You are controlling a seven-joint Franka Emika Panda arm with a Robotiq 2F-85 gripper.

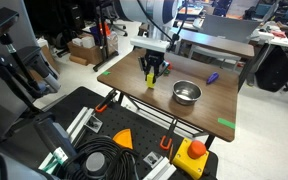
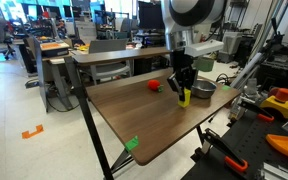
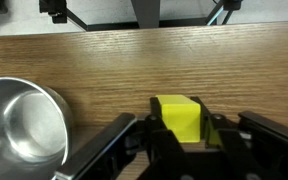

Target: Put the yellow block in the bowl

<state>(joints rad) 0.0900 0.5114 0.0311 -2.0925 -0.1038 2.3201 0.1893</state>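
The robot's gripper should release the yellow block near the middle of the shiny silver bowl's bottom (image 1: pixel 185 92) (image 3: pixel 22 128).
The yellow block (image 3: pixel 178 118) sits between my gripper's fingers (image 3: pixel 180 135), which are shut on it. In both exterior views the block (image 1: pixel 150 80) (image 2: pixel 184 97) hangs from the gripper (image 1: pixel 152 72) (image 2: pixel 184 88) just above the wooden table. The shiny silver bowl (image 1: pixel 186 92) stands on the table a short way from the gripper. It also shows in an exterior view (image 2: pixel 202 89) and at the left edge of the wrist view (image 3: pixel 19 122). The bowl looks empty.
A slim purple piece (image 1: pixel 212 77) lies past the bowl. A small red-and-green piece (image 2: pixel 154 85) lies on the table behind the gripper. Green tape marks sit at table corners (image 1: pixel 226 124) (image 2: pixel 132 144). Black equipment cases and cables lie beside the table (image 1: pixel 104 150).
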